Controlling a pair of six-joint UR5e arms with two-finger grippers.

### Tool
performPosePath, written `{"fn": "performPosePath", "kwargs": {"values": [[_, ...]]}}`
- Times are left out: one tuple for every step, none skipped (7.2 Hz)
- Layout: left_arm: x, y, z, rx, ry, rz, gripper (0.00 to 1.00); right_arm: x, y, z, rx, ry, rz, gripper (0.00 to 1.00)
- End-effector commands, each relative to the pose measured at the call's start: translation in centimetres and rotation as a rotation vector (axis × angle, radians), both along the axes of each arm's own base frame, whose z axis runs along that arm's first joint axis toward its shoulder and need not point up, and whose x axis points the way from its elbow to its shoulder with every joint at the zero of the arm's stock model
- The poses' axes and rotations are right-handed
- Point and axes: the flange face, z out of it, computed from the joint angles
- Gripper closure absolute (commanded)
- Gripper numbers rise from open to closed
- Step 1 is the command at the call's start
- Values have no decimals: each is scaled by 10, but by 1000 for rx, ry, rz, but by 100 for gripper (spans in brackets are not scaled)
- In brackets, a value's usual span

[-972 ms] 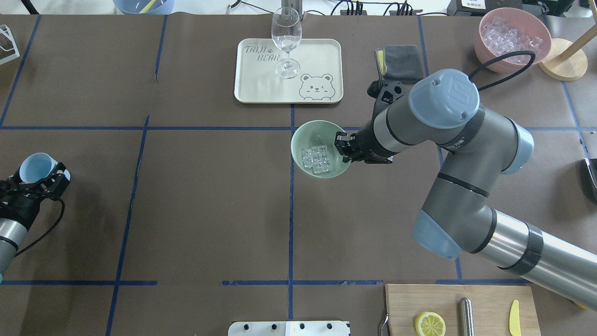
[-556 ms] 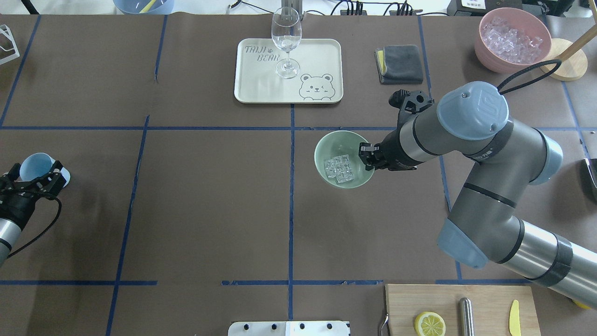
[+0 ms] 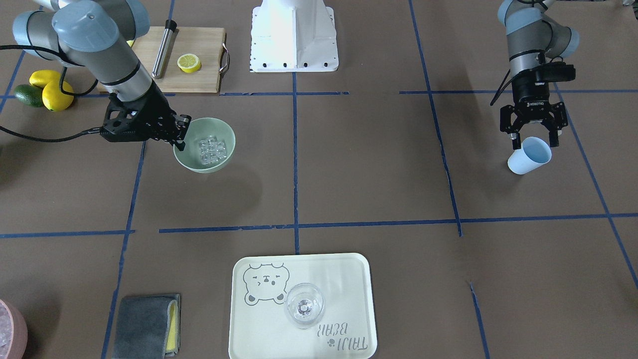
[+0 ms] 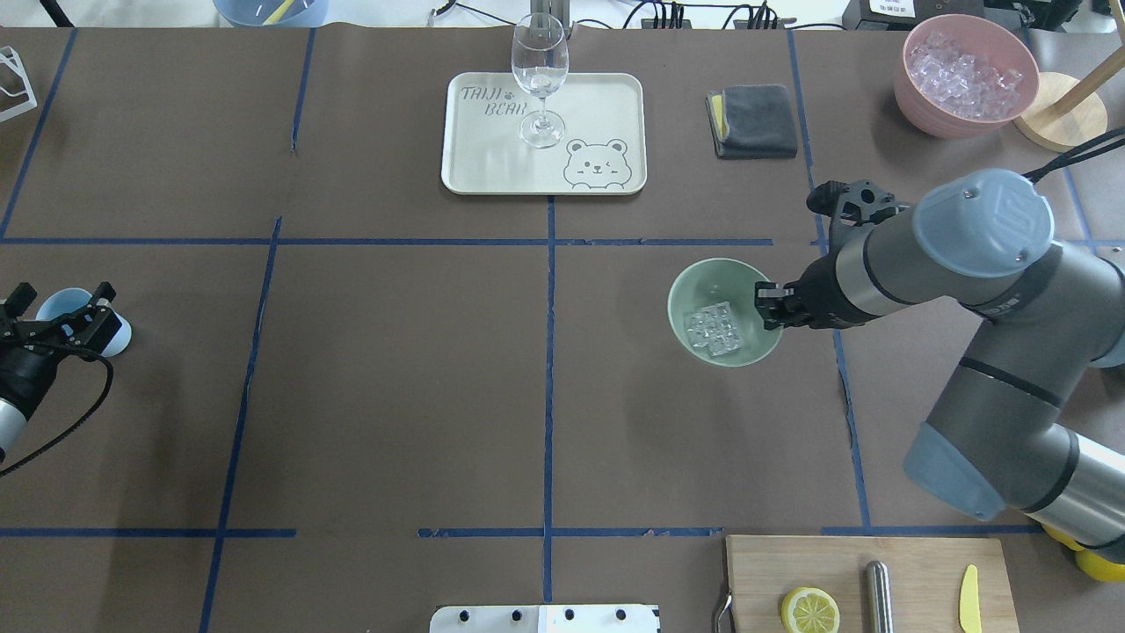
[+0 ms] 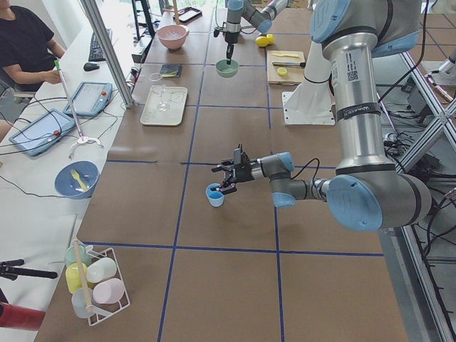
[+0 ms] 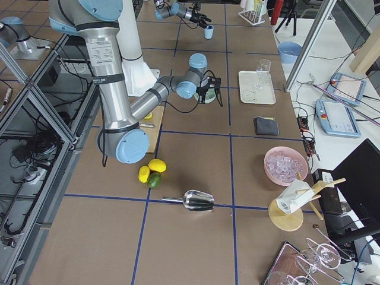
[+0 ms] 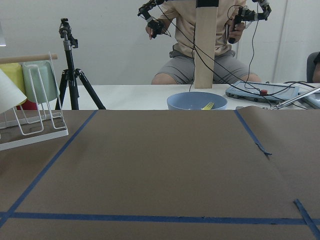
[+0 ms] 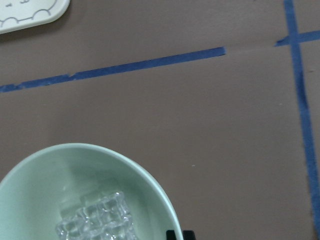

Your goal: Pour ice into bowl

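Observation:
My right gripper is going to release the mint-green bowl on the bare table (image 3: 61, 159) close to the whole lemons, toward the pink bowl.
The mint-green bowl (image 4: 703, 286) holds the ice (image 4: 714, 330), a cluster of small clear cubes, right of the table's middle. It also shows in the front view (image 3: 219, 130) with the ice (image 3: 210, 149), and in the right wrist view (image 8: 45, 170). My right gripper (image 4: 766, 312) is shut on the bowl's right rim; in the front view it (image 3: 179, 135) is at the bowl's left. My left gripper (image 3: 533, 142) is open, its fingers above an upright light blue cup (image 3: 528, 159) at the table's far left (image 4: 60, 316).
A cream tray (image 4: 598, 105) with a wine glass (image 4: 540, 79) is at the back centre. A grey cloth (image 4: 756, 119) and a pink bowl (image 4: 914, 97) of ice are at the back right. A cutting board (image 4: 914, 563) with a lemon half (image 4: 809, 609) is at the front right.
My right arm has carried the bowl with the ice to the right and slightly nearer the robot. My left gripper has risen without the cup, and its fingers stand as wide as before.

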Motion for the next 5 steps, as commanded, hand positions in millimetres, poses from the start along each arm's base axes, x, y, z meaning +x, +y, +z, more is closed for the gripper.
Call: {"fn": "performPosePath", "kwargs": {"values": [[-37, -27, -39, 36, -55, 5, 0, 72, 4, 71, 39, 105, -55, 100], [-59, -41, -55, 47, -97, 32, 0, 110, 4, 108, 58, 166, -79, 100], [-77, -55, -62, 51, -141, 75, 0, 139, 2, 133, 50, 193, -83, 100], [-95, -67, -63, 52, -179, 113, 0, 155, 6, 150, 38, 215, -90, 100], [-111, -74, -61, 42, -223, 143, 0, 162, 7, 159, 24, 226, -82, 100]]}}
